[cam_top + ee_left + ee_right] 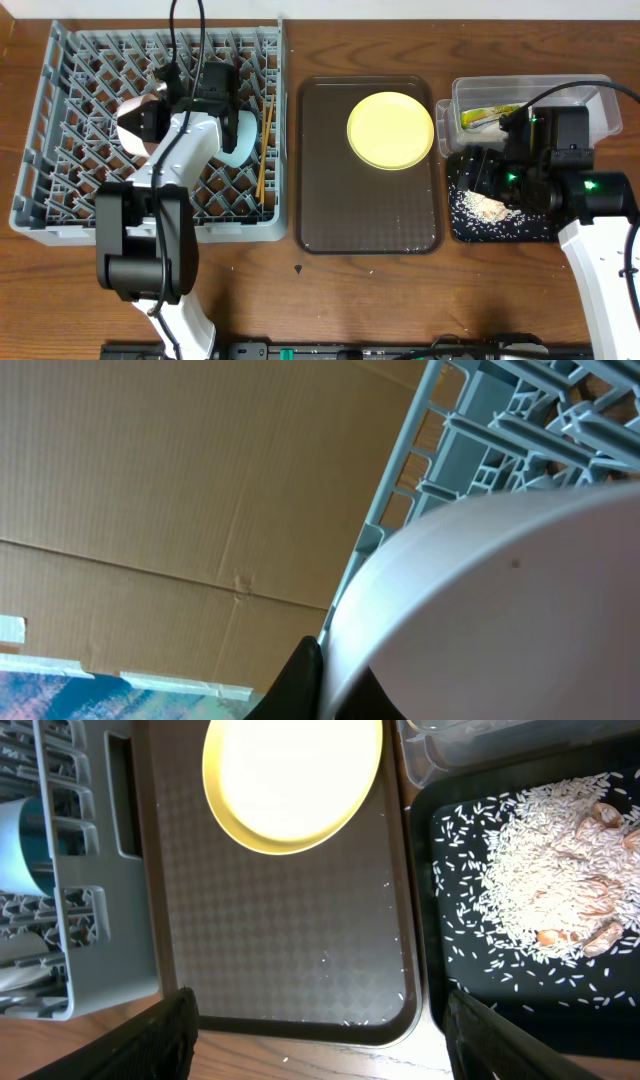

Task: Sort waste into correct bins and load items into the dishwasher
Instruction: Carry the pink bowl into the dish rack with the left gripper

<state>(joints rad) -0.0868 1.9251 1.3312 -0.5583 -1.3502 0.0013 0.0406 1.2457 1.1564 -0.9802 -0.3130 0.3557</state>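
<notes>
My right gripper should move over to the yellow plate next, and there it will close on the plate's rim (420, 157) (353, 816) facing the black tray.
My left gripper (142, 118) is shut on the rim of the cream-white bowl (130, 137), holding it tilted over the grey dish rack (60, 190). In the left wrist view the bowl (500, 590) fills the right side, its rim pinched between the fingers (325, 680). A light blue bowl (241, 135) and wooden chopsticks (265, 150) stand in the rack. The yellow plate (390, 130) lies on the brown tray. My right gripper (474, 172) is open and empty above the black tray (535, 232) holding rice (550, 860) and beige lumps (600, 935). The yellow-green wrapper (485, 116) lies in the clear tub (600, 100). Tissue and cup are not visible.
The dark brown serving tray (370, 215) lies between the rack and the bins, with a few stray grains near its front corner (400, 995). The right wrist view shows the rack's edge (90, 870) and the blue bowl (20, 840). A cardboard wall (150, 480) stands beyond the rack.
</notes>
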